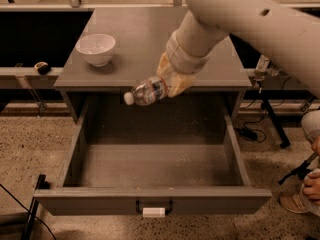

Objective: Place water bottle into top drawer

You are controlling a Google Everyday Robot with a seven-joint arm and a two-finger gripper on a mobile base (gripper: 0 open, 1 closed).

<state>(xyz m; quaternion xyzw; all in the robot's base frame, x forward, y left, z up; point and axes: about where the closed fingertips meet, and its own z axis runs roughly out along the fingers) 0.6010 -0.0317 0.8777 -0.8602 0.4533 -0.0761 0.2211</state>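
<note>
The water bottle, now held high over the drawer's middle, will be let go by my gripper on the middle of the top drawer's bottom (pixel 156 157), straight behind the drawer's handle.
The water bottle (pixel 146 91) is a clear ribbed bottle with a white cap. It lies nearly level in the air, cap pointing left, high over the middle of the open top drawer (pixel 155 165). My gripper (pixel 170 84) is shut on the bottle's base end, with its tan fingers (pixel 176 83) wrapped around it. The drawer is pulled fully out, its speckled grey floor bare. Its front panel carries a dark bar handle with a white tag (pixel 153 212).
A white bowl (pixel 96 48) stands on the left of the grey cabinet top (pixel 145 31). A person's hand and shoe (pixel 306 189) show at the right edge. Cables and a stand (pixel 260 111) sit on the floor to the right.
</note>
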